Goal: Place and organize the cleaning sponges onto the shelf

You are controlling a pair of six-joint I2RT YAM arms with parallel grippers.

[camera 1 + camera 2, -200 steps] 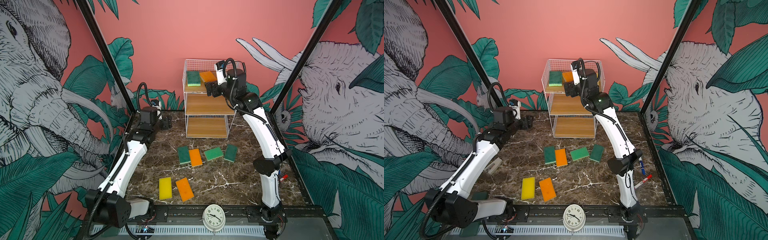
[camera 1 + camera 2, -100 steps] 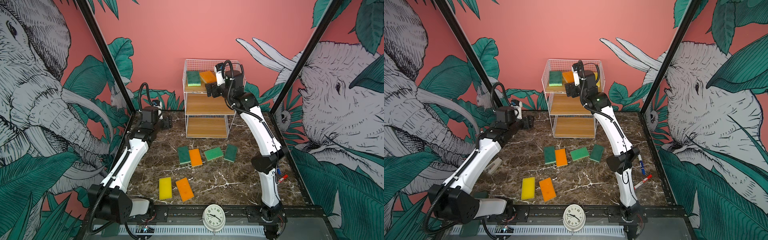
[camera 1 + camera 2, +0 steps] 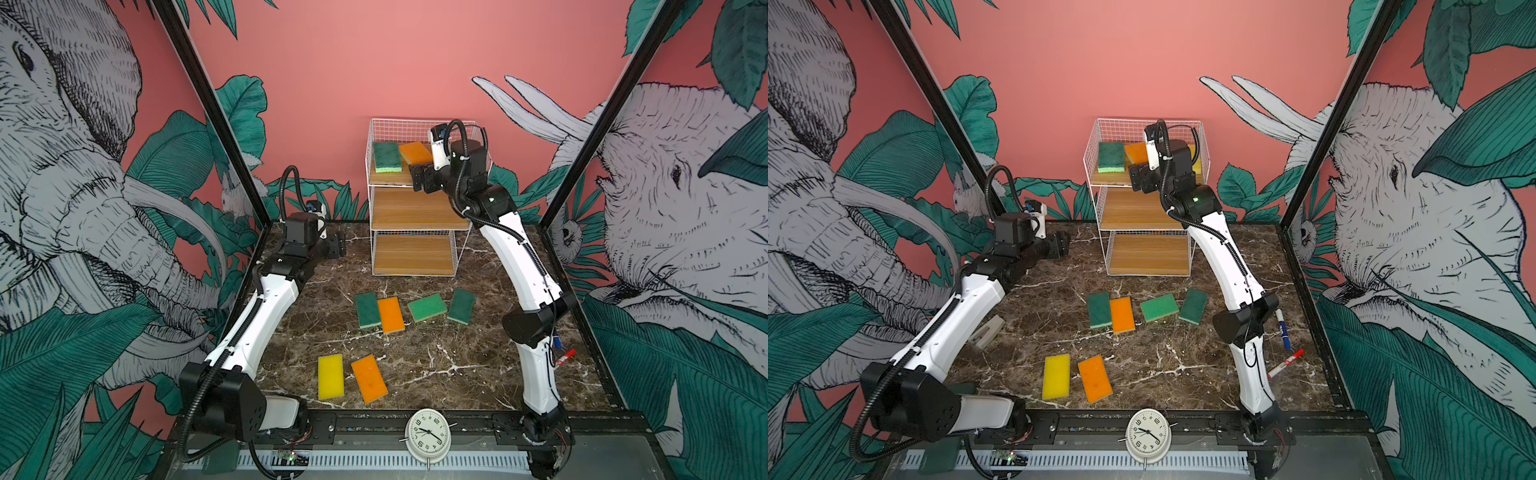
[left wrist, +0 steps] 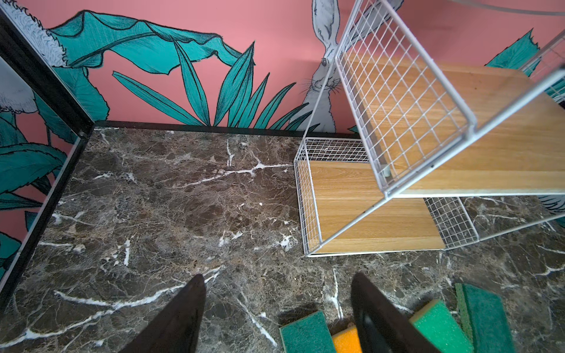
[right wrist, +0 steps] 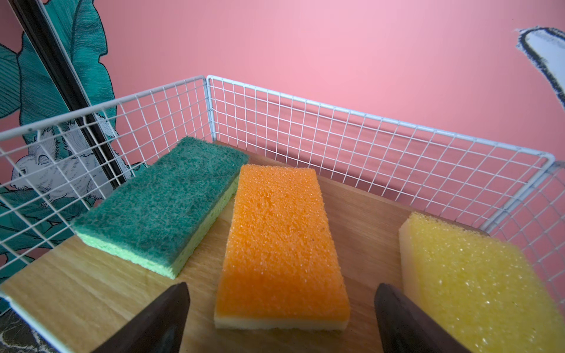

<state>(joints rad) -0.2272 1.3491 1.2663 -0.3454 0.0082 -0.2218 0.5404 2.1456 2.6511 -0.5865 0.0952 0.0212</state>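
The orange sponge's far end crowds the green sponge, so the robot's right gripper should grab the orange sponge's near end (image 5: 282, 303) and move it toward the yellow sponge.
The shelf (image 3: 415, 210) stands at the back of the table. Its top board holds a green sponge (image 5: 165, 201), an orange sponge (image 5: 279, 244) and a yellow sponge (image 5: 477, 281) side by side. My right gripper (image 5: 281, 285) hovers open at that board's front edge, its fingers either side of the orange sponge's near end without touching it. On the table lie a green (image 3: 368, 309), an orange (image 3: 390, 314) and two more green sponges (image 3: 427, 307) (image 3: 461, 306), and nearer the front a yellow (image 3: 330, 376) and an orange sponge (image 3: 369, 378). My left gripper (image 3: 336, 249) is open and empty, left of the shelf.
A white clock (image 3: 428, 434) sits on the front rail. A red-and-white marker (image 3: 566, 356) and a blue pen (image 3: 1282, 326) lie by the right arm's base. A pale block (image 3: 986, 330) lies under the left arm. Black frame posts flank the table.
The right gripper's jaws have widened slightly at the top board. The left gripper has drifted a little toward the shelf. The sponges have not moved.
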